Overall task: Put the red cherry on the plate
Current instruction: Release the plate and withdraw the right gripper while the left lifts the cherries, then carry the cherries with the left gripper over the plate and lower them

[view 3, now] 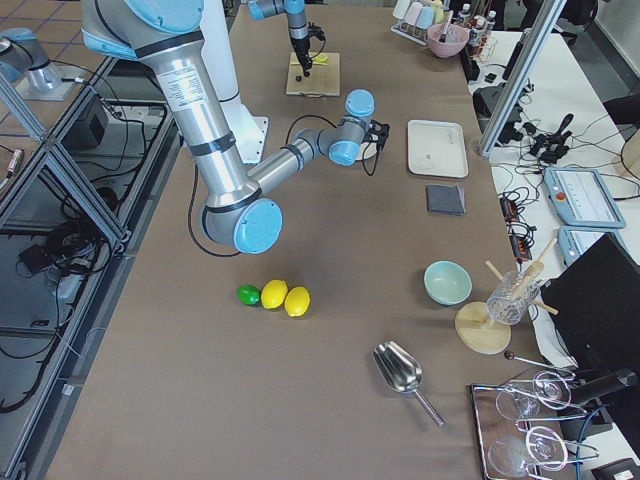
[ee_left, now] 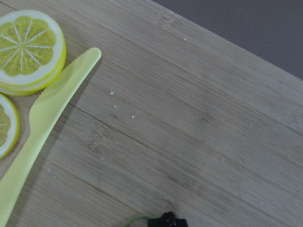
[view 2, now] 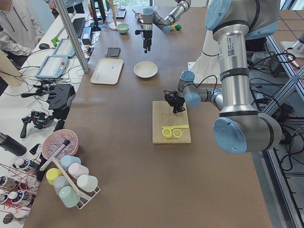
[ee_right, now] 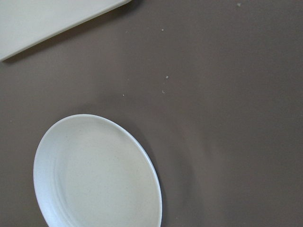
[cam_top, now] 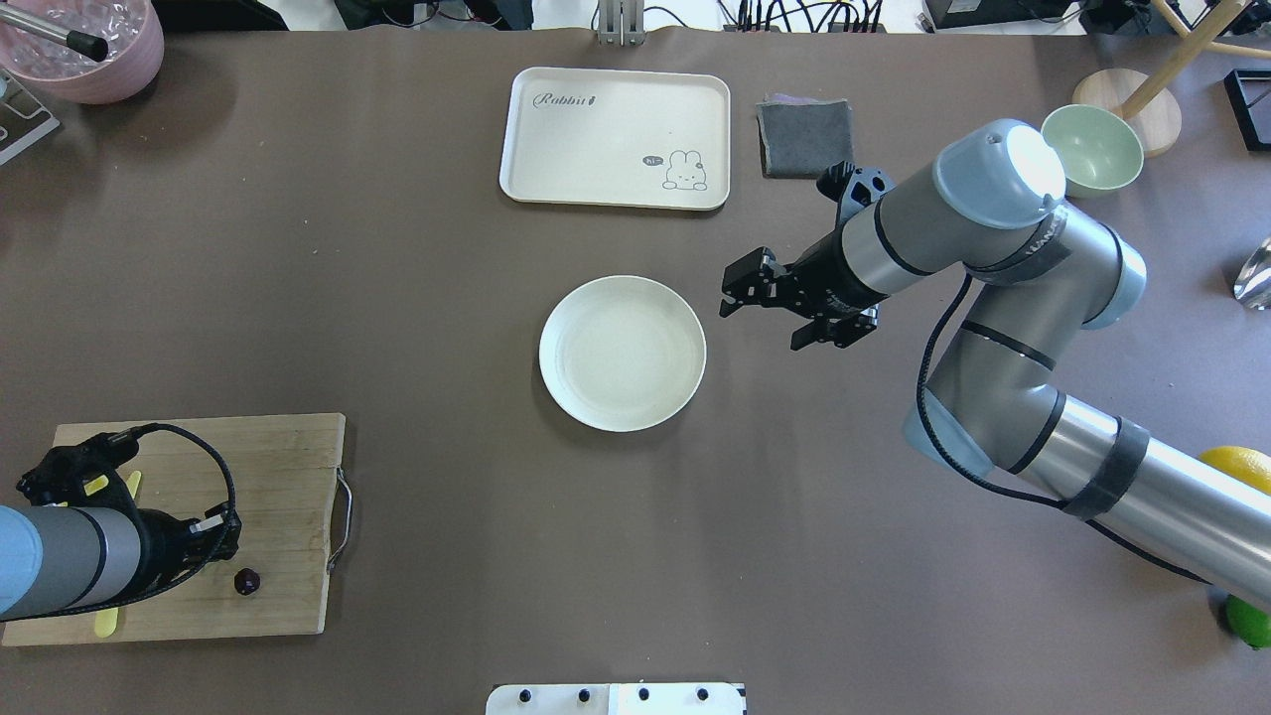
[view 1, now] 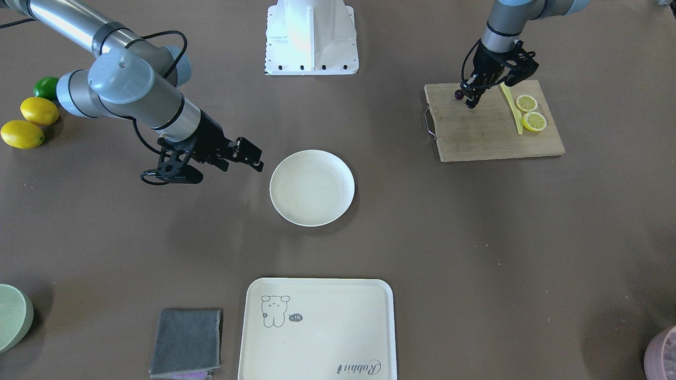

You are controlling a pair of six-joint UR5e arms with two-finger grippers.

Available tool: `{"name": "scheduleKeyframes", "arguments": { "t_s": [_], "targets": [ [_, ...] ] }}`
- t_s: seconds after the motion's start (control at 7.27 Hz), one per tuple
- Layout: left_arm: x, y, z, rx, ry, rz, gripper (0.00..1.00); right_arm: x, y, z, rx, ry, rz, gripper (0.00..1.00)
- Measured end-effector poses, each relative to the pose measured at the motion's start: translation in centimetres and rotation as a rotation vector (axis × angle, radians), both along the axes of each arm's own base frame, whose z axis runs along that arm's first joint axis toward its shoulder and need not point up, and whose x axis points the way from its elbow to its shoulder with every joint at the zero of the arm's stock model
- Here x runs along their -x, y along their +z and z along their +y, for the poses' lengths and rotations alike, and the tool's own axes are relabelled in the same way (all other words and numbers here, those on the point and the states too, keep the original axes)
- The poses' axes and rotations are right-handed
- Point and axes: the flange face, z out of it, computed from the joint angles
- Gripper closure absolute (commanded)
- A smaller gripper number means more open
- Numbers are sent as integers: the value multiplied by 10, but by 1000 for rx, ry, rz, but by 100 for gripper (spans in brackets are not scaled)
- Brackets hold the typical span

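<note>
The red cherry, now at the cutting board's edge, will be let go by my left gripper on the plate, just off its middle (view 1: pixel 320 199) toward the cream tray.
The red cherry (view 1: pixel 459 95) hangs from my left gripper above the wooden cutting board (view 1: pixel 491 134); in the overhead view it is a dark dot (cam_top: pixel 247 581). My left gripper (view 1: pixel 469 102) points down right beside it. In the left wrist view its black fingertips (ee_left: pixel 166 220) meet at the bottom edge, with the thin green stem (ee_left: pixel 135 218) running into them, so it looks shut on the stem. The plate (view 1: pixel 311 187) sits mid-table with nothing on it. My right gripper (cam_top: pixel 730 296) hovers open just beside the plate's rim (cam_top: pixel 700 338).
Two lemon slices (view 1: pixel 531 113) and a yellow-green plastic knife (view 1: pixel 512 108) share the board. A cream tray (view 1: pixel 317 327) and a grey cloth (view 1: pixel 186 342) lie on the operators' side. Whole lemons (view 1: pixel 31 121), a lime (view 1: pixel 46 87) and a green bowl (cam_top: pixel 1091 149) sit on my right.
</note>
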Motion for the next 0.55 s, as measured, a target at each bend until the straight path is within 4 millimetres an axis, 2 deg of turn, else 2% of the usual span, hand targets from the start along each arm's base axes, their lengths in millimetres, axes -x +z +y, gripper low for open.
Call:
{"name": "scheduleKeyframes", "arguments": {
  "t_s": [0.14, 0.28, 0.41, 0.55],
  "targets": [
    [0, -24, -7, -3, -2, 53, 87, -15, 4, -3, 10, -3, -6, 1],
    [-4, -53, -23, -1, -12, 112, 87, -26, 9, -2, 16, -4, -8, 1],
    [-12, -83, -43, -2, -30, 151, 87, -42, 20, 4, 24, -2, -6, 1],
    [-32, -123, -69, -7, -53, 176, 87, -67, 37, 16, 34, 5, 3, 1]
  ]
}}
